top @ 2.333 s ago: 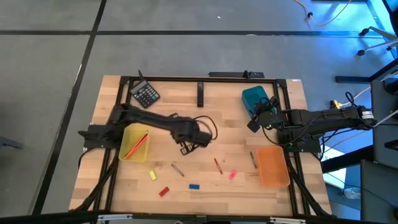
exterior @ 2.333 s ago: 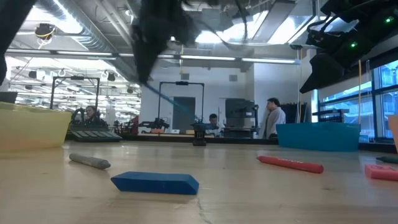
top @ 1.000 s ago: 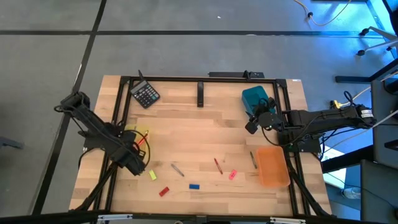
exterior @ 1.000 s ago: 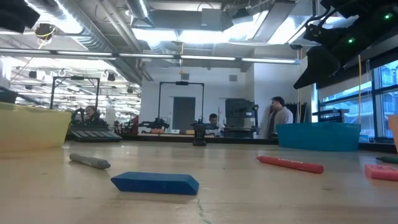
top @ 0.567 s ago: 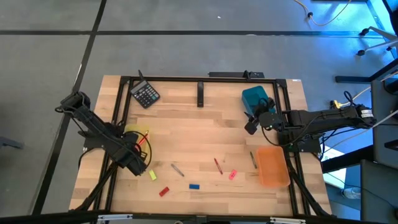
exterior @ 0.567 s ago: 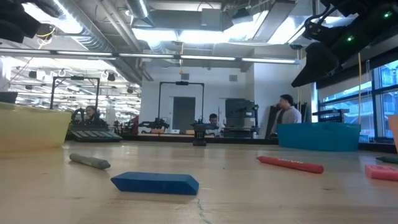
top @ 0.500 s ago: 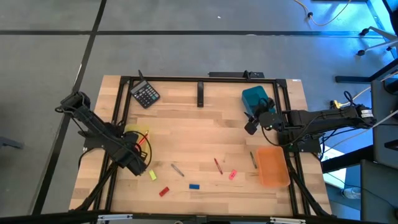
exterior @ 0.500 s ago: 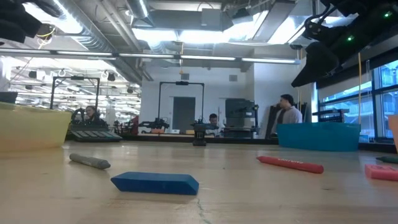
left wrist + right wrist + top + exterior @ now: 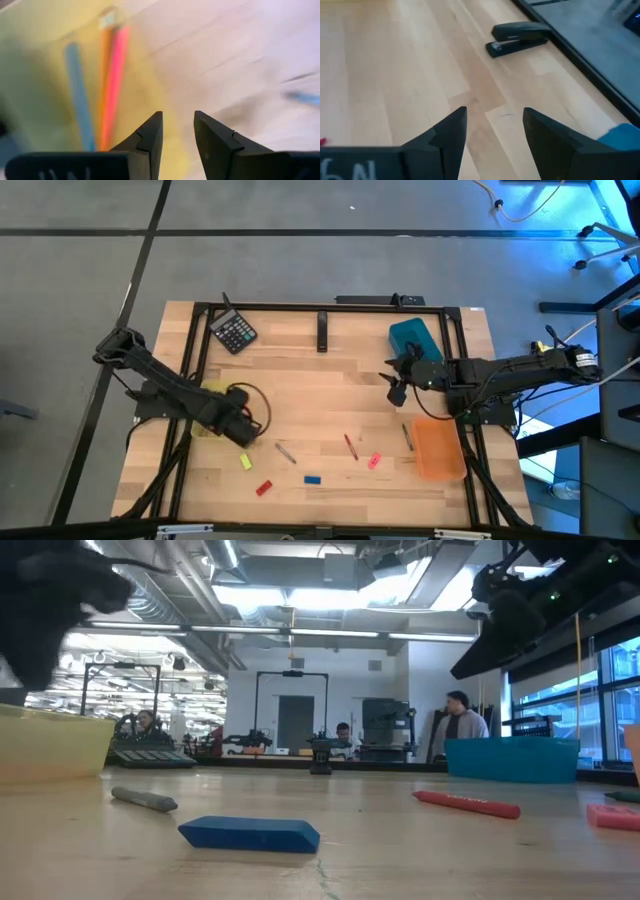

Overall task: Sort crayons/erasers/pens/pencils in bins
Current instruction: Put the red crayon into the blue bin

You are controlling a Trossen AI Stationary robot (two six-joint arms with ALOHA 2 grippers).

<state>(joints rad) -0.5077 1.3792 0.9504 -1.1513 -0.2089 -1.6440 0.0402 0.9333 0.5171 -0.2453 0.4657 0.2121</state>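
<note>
I need to close my right gripper on the blunt end of the red stick (image 9: 355, 456), because my left gripper needs to pass it over.
The yellow bin (image 9: 208, 388) sits at the table's left, largely under my left arm; the left wrist view shows blue, orange and pink sticks (image 9: 112, 85) lying in it. My left gripper (image 9: 246, 435) (image 9: 177, 131) hangs open and empty over the bin's near right corner. My right gripper (image 9: 393, 388) (image 9: 495, 125) is open and empty above bare wood, near the teal bin (image 9: 412, 338). The orange bin (image 9: 438, 447) stands at the right. The yellow (image 9: 245, 462), red (image 9: 263, 488), blue (image 9: 312, 479) (image 9: 250, 834) and pink (image 9: 375, 461) erasers lie flat on the near half.
A grey stick (image 9: 285, 452), a red stick (image 9: 350, 445) and a green stick (image 9: 407, 437) lie among the erasers. A black calculator (image 9: 233, 332) and a black stapler (image 9: 322, 332) (image 9: 520, 34) sit near the far edge. People stand in the room beyond the table.
My left arm has swung toward the table's middle, bringing its gripper to the yellow bin's near right corner. My right gripper has shifted slightly toward the table's left. The erasers and sticks have not moved.
</note>
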